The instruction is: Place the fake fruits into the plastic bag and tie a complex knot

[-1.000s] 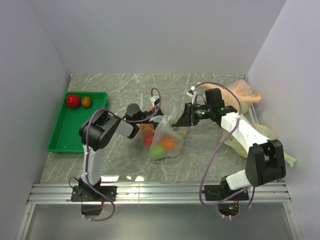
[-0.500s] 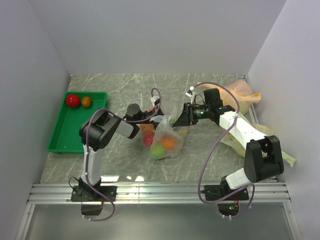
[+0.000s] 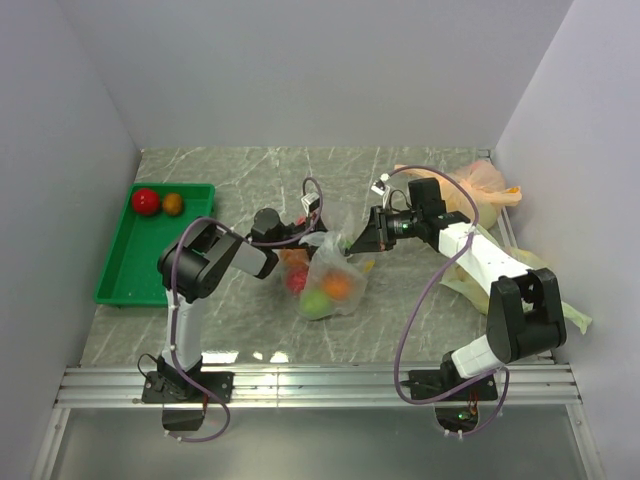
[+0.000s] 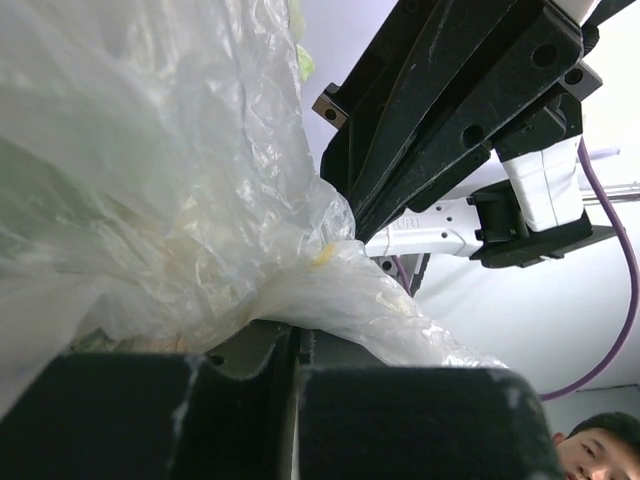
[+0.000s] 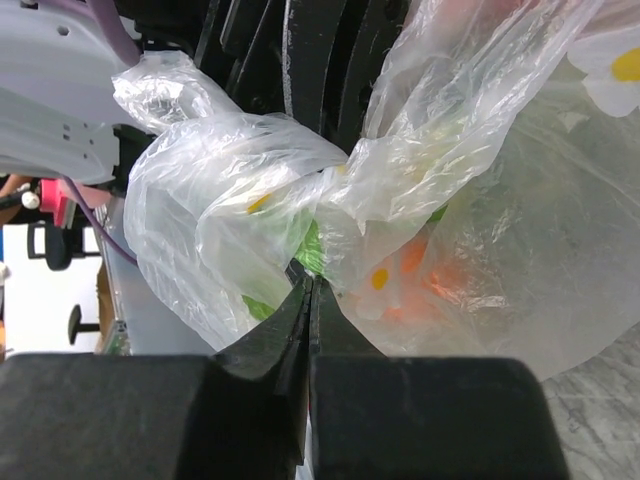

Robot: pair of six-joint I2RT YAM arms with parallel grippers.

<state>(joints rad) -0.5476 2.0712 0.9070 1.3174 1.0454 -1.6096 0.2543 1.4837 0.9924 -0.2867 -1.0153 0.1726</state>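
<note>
My left gripper will open, back away and pull the strand by that loose end point(image 5: 172, 92), because it now pinches the strand next to the bunched neck, with its end loose.
The clear plastic bag point(image 3: 327, 275) stands mid-table, holding fake fruits: two red point(image 3: 296, 282), two orange point(image 3: 337, 286), one light green point(image 3: 315, 302). Its twisted top point(image 3: 330, 240) is stretched between both grippers. My left gripper point(image 3: 308, 234) comes from the left and is shut on a strand of the plastic bag point(image 4: 330, 290), which runs out over its tips point(image 4: 295, 335). My right gripper point(image 3: 352, 243) comes from the right. It is shut at the bunched neck of the plastic bag point(image 5: 300, 190), with film against its tip point(image 5: 308, 285). Orange and green show through the film.
A green tray point(image 3: 125, 270) at the left holds a red ball point(image 3: 146, 201) and an orange ball point(image 3: 173, 204). An orange-tinted bag point(image 3: 482, 180) and a pale green bag point(image 3: 560, 305) lie behind and under the right arm. White walls enclose the table.
The right gripper's jaws, parted before, have come together at the bag's neck. The right arm has shifted slightly. The left arm and the bag stay where they were.
</note>
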